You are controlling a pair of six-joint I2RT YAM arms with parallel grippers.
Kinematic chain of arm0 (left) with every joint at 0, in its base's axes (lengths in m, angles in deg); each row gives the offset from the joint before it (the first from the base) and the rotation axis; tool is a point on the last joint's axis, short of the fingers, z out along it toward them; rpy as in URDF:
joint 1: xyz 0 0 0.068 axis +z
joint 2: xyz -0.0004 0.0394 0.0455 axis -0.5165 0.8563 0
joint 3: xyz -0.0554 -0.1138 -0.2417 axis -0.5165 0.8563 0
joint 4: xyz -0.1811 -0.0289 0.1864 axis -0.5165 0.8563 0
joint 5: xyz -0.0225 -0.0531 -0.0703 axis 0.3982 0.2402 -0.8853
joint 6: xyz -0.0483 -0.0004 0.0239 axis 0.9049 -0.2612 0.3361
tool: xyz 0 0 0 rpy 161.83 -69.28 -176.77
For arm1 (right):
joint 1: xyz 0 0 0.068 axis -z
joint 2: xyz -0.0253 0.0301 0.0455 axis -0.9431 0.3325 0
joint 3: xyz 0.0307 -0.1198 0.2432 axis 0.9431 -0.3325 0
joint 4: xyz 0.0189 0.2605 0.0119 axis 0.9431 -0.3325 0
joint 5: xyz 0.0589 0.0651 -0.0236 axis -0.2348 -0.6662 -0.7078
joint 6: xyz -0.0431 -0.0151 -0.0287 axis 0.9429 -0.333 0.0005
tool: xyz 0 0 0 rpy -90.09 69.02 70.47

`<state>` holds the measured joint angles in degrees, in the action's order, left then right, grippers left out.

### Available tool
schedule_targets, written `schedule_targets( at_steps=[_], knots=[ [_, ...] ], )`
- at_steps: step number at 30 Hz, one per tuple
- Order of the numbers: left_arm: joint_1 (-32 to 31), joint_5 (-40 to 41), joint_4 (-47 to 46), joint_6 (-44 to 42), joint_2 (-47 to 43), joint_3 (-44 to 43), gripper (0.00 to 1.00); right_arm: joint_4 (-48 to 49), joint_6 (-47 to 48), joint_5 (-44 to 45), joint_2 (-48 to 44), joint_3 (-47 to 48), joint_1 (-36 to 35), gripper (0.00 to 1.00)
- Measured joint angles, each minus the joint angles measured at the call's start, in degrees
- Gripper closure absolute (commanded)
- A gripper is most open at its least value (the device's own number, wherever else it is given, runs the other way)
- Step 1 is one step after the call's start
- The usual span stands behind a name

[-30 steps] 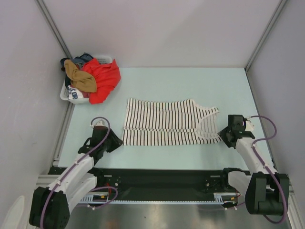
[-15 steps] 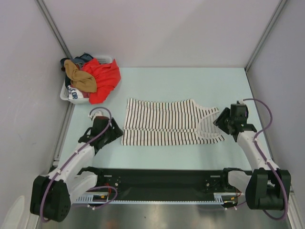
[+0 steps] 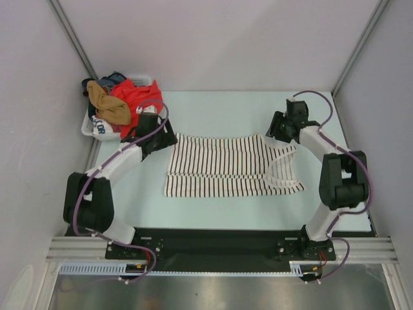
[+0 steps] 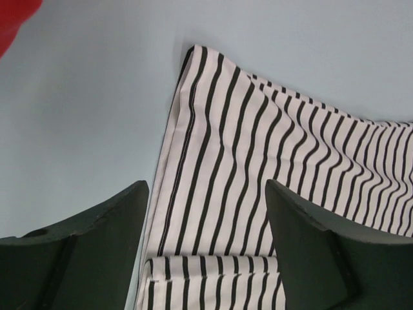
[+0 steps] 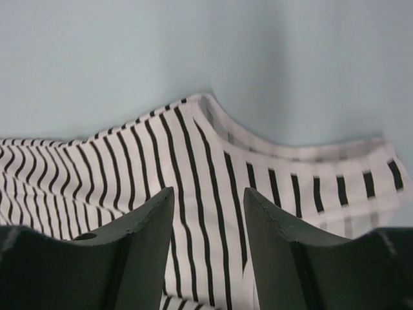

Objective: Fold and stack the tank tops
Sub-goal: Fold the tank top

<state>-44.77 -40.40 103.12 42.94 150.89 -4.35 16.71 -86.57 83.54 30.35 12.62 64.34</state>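
Next, I close my left gripper on the far corner of the hem (image 3: pixel 177 135) (image 4: pixel 197 50) of the white striped tank top, nearest the laundry basket.
The white tank top with thin black stripes (image 3: pixel 226 166) lies flat in the middle of the table, hem to the left and straps to the right. My left gripper (image 3: pixel 165 138) is open over its far left hem corner; in the left wrist view the gripper (image 4: pixel 205 188) straddles the striped cloth (image 4: pixel 258 135). My right gripper (image 3: pixel 276 128) is open over the far shoulder; in the right wrist view it (image 5: pixel 208 192) straddles the striped cloth (image 5: pixel 122 161) beside a strap (image 5: pixel 322 181). The tan-brown tank top (image 3: pixel 108 105) lies crumpled in the basket.
A white laundry basket (image 3: pixel 88 128) stands at the far left, with a red garment (image 3: pixel 141 106) hanging over its side close to my left arm, and dark clothes behind. Grey walls close in both sides and the back.
Both arms have swung from the near side of the striped top to its far edge. The top's far right part has shifted slightly. Both grippers stay open.
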Motion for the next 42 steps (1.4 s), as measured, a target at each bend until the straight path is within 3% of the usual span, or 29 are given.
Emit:
schedule_targets(
  at_steps=[7, 16, 20, 24, 25, 28, 29, 34, 42],
  knots=[
    [1.33, -0.70, 1.01, -2.32, 12.46, -10.34, 0.22, -2.78, 1.86, 1.88, 14.40, 13.44, -1.95, 0.35],
    [2.58, -1.57, 2.51, -3.89, 21.79, -17.14, 0.23, -3.39, 2.60, 2.03, 22.49, 18.78, -3.23, 0.44],
    [2.67, -1.99, 3.15, -4.50, 23.96, -18.40, 0.23, -3.54, 2.84, 1.66, 23.89, 19.12, -3.34, 0.57],
    [2.80, -2.01, 3.39, -4.96, 25.09, -19.10, 0.23, -3.19, 2.73, 1.49, 24.30, 19.37, -3.26, 0.59],
    [2.86, -1.99, 3.39, -5.09, 25.33, -19.30, 0.23, -3.10, 2.71, 1.33, 24.52, 19.54, -3.10, 0.63],
    [3.13, -1.97, 3.41, -5.64, 26.03, -19.96, 0.23, -2.69, 2.56, 0.52, 25.66, 20.70, -2.71, 0.91],
    [3.26, -1.97, 3.41, -5.84, 26.25, -20.13, 0.23, -2.62, 2.56, 0.20, 26.08, 21.07, -2.62, 0.95],
    [3.91, -1.97, 3.65, -6.27, 27.67, -21.49, 0.23, -1.27, 1.22, -1.77, 26.75, 21.62, -1.73, 1.00],
    [4.22, -2.10, 4.57, -6.32, 31.15, -26.23, 0.27, 5.01, -3.34, -8.68, 26.77, 18.23, 1.53, 1.00]
  ],
)
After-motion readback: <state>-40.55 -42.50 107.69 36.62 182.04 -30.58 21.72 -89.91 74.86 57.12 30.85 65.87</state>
